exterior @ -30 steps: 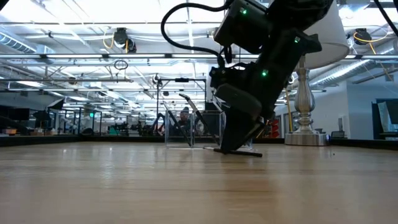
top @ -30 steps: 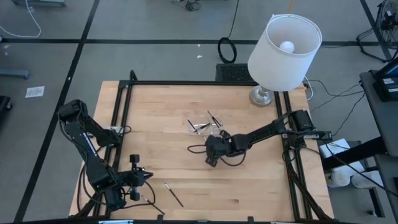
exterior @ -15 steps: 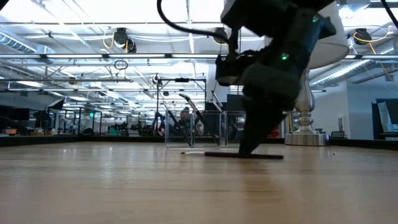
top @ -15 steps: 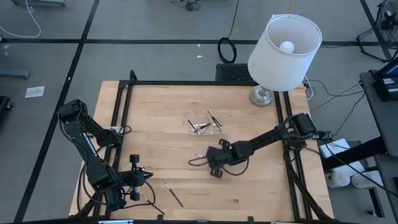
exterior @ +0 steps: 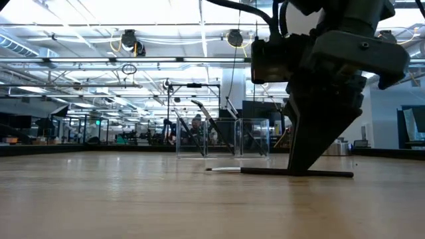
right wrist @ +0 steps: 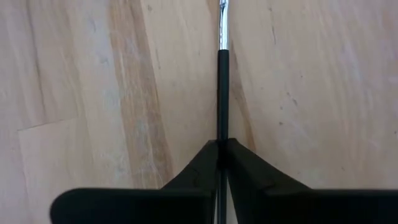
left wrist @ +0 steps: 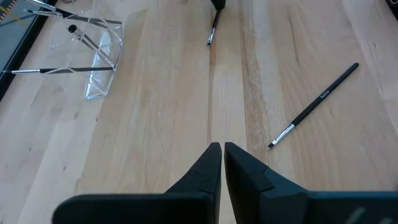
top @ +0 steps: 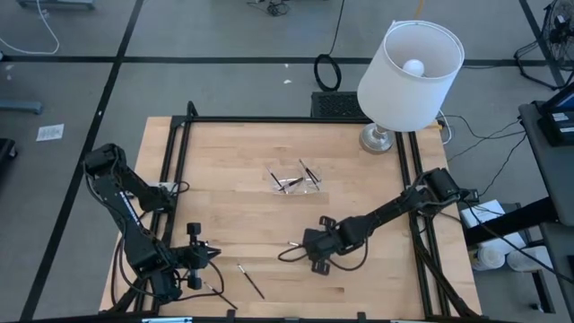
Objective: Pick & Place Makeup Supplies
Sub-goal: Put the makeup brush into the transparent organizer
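I should open my right gripper, as it pinches the brush far down its dark handle, and take the handle (exterior: 250, 170) next to the silvery end before I lift it.
My right gripper (top: 315, 253) stands near the middle of the table's near half, shut on a thin dark makeup brush (exterior: 265, 172) with a silvery end (right wrist: 222, 22). A second brush (top: 250, 280) lies flat on the wood near the front edge, also seen in the left wrist view (left wrist: 314, 106). The clear plastic tray (top: 297, 179) at the table's centre holds several more brushes. My left gripper (left wrist: 222, 150) hovers shut over the near left part of the table (top: 216, 254), with nothing in it. My right gripper pinches the brush's dark handle (right wrist: 222, 127) between its two fingers, somewhat toward the dark end. The fingers (exterior: 302, 156) come steeply from above and stand across the brush. The brush lies level along the table top, its silvery end (top: 292, 243) toward the table's left.
A lamp with a white shade (top: 411, 65) stands at the far right corner. Black frame rails (top: 175, 179) run along the table's left and right sides. Bare wood lies between the tray and both grippers.
My right gripper has travelled from beside the tray toward the table's near edge and a little to the right, turning as it went. The brush under its fingers has slid along the table with it.
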Controlling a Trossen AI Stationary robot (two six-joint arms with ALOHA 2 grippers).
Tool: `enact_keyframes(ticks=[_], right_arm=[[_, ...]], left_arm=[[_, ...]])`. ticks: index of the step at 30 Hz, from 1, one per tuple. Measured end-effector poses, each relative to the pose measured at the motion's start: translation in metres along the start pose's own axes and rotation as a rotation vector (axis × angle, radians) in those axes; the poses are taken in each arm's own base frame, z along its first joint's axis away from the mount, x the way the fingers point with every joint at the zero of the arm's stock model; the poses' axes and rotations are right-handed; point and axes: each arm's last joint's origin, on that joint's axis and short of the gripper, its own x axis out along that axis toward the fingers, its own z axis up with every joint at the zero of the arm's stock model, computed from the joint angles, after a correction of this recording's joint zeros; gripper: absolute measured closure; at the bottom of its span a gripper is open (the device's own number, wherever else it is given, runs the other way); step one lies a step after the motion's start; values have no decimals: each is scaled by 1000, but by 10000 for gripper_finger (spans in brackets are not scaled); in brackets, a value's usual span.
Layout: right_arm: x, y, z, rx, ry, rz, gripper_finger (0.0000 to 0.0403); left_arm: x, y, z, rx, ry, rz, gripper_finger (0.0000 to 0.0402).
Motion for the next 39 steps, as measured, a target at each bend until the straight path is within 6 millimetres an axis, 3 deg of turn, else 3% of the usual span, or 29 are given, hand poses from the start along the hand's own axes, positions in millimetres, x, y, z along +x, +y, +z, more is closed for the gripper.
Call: enact_keyframes(ticks=[10, 17, 22, 25, 29, 34, 39], right_arm=[[-17, 6, 9, -21, -135, 36, 313], [-51, 12, 20, -23, -264, 67, 239], [-84, 25, 41, -46, -230, 35, 235], [-93, 38, 63, -90, -154, 6, 246], [-80, 48, 89, -128, 28, -66, 263], [-49, 43, 102, -118, 268, -225, 270], [-32, 43, 113, -101, 218, -193, 263]], left_arm=[[0, 0, 0, 3, 0, 0, 371], [0, 0, 0, 4, 0, 1, 371], [0, 0, 0, 10, -3, 3, 371], [1, 1, 1, 17, -1, 8, 371], [4, 3, 3, 10, 3, 20, 371], [6, 4, 4, 6, 8, 25, 371], [5, 4, 4, 9, 12, 19, 371]])
